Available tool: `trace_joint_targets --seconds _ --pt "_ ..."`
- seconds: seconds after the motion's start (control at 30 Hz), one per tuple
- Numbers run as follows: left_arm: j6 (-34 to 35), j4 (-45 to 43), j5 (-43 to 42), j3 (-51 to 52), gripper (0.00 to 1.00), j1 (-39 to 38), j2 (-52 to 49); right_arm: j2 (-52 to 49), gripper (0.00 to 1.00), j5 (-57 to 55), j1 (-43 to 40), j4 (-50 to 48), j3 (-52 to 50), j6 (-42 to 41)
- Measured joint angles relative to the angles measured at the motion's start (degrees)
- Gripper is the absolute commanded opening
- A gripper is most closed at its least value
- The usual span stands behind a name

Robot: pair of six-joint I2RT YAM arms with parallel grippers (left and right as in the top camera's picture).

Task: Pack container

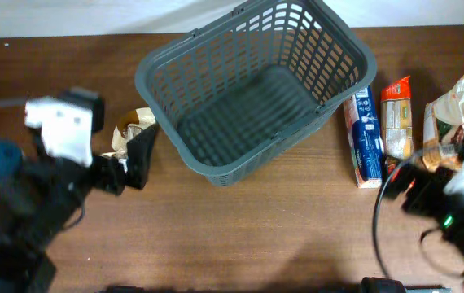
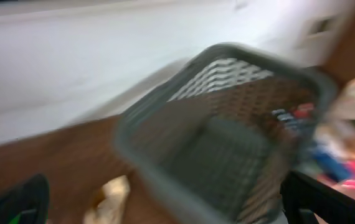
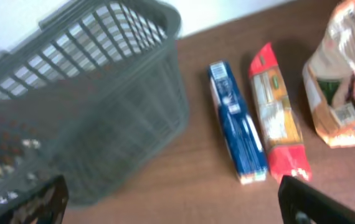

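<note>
The next move for my right gripper is to go to the basket's rim at the corner (image 1: 361,81) (image 3: 169,26) next to the blue box and close there.
The container, a large dark grey lattice basket (image 1: 216,61), stands tilted at the table's back middle with nothing inside. It fills the blurred left wrist view (image 2: 252,53) and the left half of the right wrist view (image 3: 121,25). My left gripper (image 1: 130,163) is open at the basket's left corner, right beside a crumpled tan packet (image 1: 130,126), which also shows low in the left wrist view (image 2: 112,196). My right gripper (image 1: 427,167) is open at the right, just short of the packages, with nothing between its fingers (image 3: 314,202).
Right of the basket lie a blue box (image 1: 366,138) (image 3: 236,124), a red and orange packet (image 1: 396,118) (image 3: 277,118) and a tan bag (image 1: 456,114) (image 3: 339,81), side by side. Brown tabletop (image 1: 256,236) stretches in front of the basket.
</note>
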State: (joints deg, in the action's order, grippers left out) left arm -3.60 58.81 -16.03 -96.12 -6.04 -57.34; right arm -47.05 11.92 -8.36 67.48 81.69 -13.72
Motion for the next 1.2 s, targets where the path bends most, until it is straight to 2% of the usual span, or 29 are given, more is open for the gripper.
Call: trace_joint_targets --seconds 0.1,0.13,0.17,0.2,0.23,0.27,0.3,0.37,0.5,0.6,0.8,0.93,1.07,1.2 --pt "0.02 -0.52 -10.54 -4.63 0.99 0.0 -3.1 -7.8 0.99 5.07 0.0 0.02 11.39 0.07" --pt "0.0 -1.03 -13.73 -5.35 0.75 0.0 -3.43 -9.99 0.93 7.89 -0.02 -0.7 14.34 -0.02" --pt "0.31 -1.16 -16.52 -5.84 0.52 0.0 -3.56 -11.34 0.68 10.21 0.0 -1.57 16.09 0.26" --pt "0.17 -1.03 -18.95 -6.03 0.26 0.0 -3.58 -12.72 0.55 12.9 0.0 -2.6 17.55 0.37" --pt "0.09 -0.39 -20.9 -6.21 0.11 -0.02 -3.58 -14.1 0.45 16.04 0.0 -3.89 18.91 0.11" --pt "-0.04 0.63 -22.4 -6.36 0.03 -0.13 -3.58 -15.52 0.35 19.17 0.0 -5.03 19.98 -0.37" --pt "-0.13 1.9 -23.39 -6.45 0.02 -0.37 -3.56 -16.7 0.28 21.46 0.0 -5.64 20.76 -1.09" --pt "-0.46 4.68 -24.11 -6.56 0.02 -1.38 -3.58 -19.08 0.04 24.83 0.0 -6.32 21.44 -2.89" --pt "-2.01 10.54 -22.05 -6.54 0.02 -6.71 -3.69 -24.74 0.04 26.8 1.16 -8.28 21.59 -6.38" --pt "-2.91 13.33 -17.88 -6.54 0.02 -13.51 -3.98 -29.97 0.04 24.5 3.67 -9.7 21.59 -9.4" --pt "-3.89 19.63 -4.44 -5.22 0.02 -32.41 -6.51 -40.63 0.04 19.41 9.94 -9.94 21.59 -12.5" --pt "-3.93 20.22 4.52 -2.49 0.02 -41.68 -10.58 -44.17 0.04 14.97 13.09 -9.79 21.57 -13.29" --pt "-3.93 18.29 12.15 1.36 0.02 -46.66 -16.22 -45.07 0.04 10.08 14.67 -9.25 21.57 -13.35" --pt "-3.93 13.86 17.2 5.38 0.02 -47.23 -21.24 -45.09 0.04 4.87 14.84 -7.45 21.59 -13.33"
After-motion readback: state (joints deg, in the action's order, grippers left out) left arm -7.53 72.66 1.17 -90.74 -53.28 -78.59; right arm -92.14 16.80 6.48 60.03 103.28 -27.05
